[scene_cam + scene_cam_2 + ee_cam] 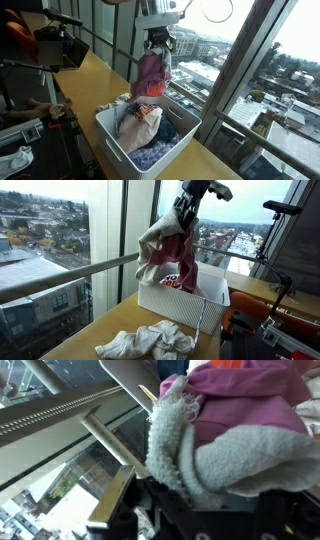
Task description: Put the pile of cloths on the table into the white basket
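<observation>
Next, my gripper puts the pink and white cloths, now hanging above the white basket, down on top of the beige cloth in the white basket (145, 130) and lets go of them.
My gripper (157, 47) is shut on a pink and white cloth (150, 76) and holds it hanging above the white basket (115, 140). In an exterior view the cloth (170, 250) dangles over the basket (185, 305). The basket holds several cloths, among them a beige one (140, 125) and a blue one (152, 153). A pile of white cloths (150, 340) lies on the wooden table (100, 330) beside the basket. The wrist view shows the held cloth (230, 430) filling the upper right part of the frame, with one jaw showing to the left of it.
A window railing (70, 272) runs behind the table. Camera gear on stands (60, 45) sits at the table's far end. A person's hand (40, 108) rests near the table edge. More stands and cables (270, 320) are beyond the basket.
</observation>
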Controlling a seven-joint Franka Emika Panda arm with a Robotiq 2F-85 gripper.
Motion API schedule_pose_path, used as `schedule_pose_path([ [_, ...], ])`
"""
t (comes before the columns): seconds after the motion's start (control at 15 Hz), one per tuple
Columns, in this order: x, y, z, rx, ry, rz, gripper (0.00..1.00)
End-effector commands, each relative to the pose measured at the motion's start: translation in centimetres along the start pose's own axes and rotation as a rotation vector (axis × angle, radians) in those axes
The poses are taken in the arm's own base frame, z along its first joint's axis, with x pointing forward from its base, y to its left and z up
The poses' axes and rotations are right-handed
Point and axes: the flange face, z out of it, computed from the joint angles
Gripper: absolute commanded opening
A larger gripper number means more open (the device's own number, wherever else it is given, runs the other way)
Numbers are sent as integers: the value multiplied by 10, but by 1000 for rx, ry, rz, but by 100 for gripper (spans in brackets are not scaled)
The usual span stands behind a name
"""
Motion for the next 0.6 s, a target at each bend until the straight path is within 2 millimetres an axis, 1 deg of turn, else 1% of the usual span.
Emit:
schedule_pose_path([
  [0.0,-31,29,-27,-25,-24,41,0],
  [0.07,-38,34,-26,-27,-31,52,0],
  [0.2,-49,38,-12,-18,-47,68,0],
  [0.33,-56,35,9,5,-62,77,0],
  [0.53,-69,22,52,59,-97,81,0],
])
